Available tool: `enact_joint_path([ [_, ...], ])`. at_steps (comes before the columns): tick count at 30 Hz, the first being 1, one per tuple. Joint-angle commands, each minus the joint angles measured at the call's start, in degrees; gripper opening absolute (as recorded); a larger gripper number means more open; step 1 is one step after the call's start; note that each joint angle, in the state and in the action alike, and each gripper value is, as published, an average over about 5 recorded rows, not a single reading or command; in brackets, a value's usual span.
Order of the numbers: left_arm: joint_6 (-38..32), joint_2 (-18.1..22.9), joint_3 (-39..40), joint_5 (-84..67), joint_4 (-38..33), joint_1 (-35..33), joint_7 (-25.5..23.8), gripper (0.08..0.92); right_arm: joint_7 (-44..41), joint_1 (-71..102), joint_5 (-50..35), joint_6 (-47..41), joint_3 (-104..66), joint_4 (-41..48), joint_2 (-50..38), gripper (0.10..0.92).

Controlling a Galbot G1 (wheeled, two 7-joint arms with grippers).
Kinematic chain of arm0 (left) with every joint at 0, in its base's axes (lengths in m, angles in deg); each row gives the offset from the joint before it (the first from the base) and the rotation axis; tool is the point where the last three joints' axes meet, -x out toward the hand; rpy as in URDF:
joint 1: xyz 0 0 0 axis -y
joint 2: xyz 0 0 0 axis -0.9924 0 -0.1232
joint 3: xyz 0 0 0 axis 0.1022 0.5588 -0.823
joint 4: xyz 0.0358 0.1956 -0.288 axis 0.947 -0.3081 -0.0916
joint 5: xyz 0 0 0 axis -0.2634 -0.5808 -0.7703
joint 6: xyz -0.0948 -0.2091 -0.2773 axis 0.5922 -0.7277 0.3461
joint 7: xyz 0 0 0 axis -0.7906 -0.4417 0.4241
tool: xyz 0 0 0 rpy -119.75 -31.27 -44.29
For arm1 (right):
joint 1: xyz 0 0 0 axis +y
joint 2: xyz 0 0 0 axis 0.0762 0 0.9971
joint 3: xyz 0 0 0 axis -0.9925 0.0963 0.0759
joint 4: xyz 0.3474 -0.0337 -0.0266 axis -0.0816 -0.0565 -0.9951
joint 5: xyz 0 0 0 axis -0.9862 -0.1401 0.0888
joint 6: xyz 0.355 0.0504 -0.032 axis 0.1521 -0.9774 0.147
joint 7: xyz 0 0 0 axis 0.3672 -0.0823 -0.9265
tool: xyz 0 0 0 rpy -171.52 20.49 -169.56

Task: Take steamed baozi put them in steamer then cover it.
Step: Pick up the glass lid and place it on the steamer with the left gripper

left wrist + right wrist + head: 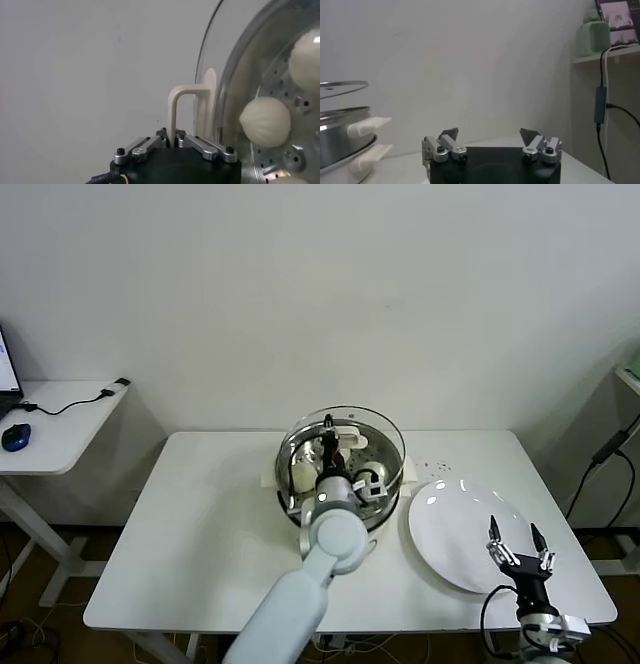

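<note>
My left gripper will lower the cover, now tilted a little above the steamer, onto the steamer's rim, over the baozi (341,468). I will put it down flat there.
The steamer (392,489) stands at the middle back of the white table; it also shows in the right wrist view (340,135). Steamed baozi (303,475) lie inside it; through the glass the left wrist view shows three (265,121). My left gripper (330,434) is shut on the white handle (182,100) of the cover (375,429). It holds the cover (340,87) a little above the steamer's rim, slightly tilted. In the left wrist view the gripper (172,141) pinches the handle's leg. My right gripper (515,534) is open and empty at the front right; its own view shows it (490,135) open too.
A flat white plate (450,534) lies right of the steamer, under my right gripper. A side table with a mouse (15,436) stands at far left. A shelf with a green object (594,35) and a hanging cable is at far right.
</note>
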Motion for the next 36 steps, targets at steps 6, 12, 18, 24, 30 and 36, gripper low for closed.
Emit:
enact_joint_path([
  [6, 2.81, 2.83, 1.12, 6.04, 0.46, -0.43, -6.39, 0.164, -0.11, -0.3, -0.09, 0.24, -0.11, 0.84, -0.42, 0.823],
  [12, 2.81, 2.83, 1.1, 6.21, 0.74, -0.55, -7.71, 0.164, -0.11, -0.55, -0.12, 0.57, 0.18, 1.46, -0.43, 0.823],
  [18, 2.81, 2.83, 1.07, 6.64, 1.24, -0.47, -8.17, 0.164, -0.12, -0.66, -0.13, 0.83, 0.24, 1.83, -0.47, 0.823],
  [24, 2.81, 2.83, 0.94, 6.61, 1.24, -0.51, -8.13, 0.164, -0.12, -0.75, -0.15, 1.0, 0.21, 2.21, -0.67, 0.823],
  [30, 2.77, 2.83, 0.69, 6.27, 1.84, -0.44, -6.73, 0.164, -0.16, -0.91, -0.06, 1.04, 0.34, 2.12, -0.47, 0.823],
  [36, 2.47, 2.83, 0.81, 6.13, 1.43, -0.69, -5.47, 0.164, -0.19, -0.73, -0.05, 1.28, 0.33, 2.32, -0.49, 0.823],
])
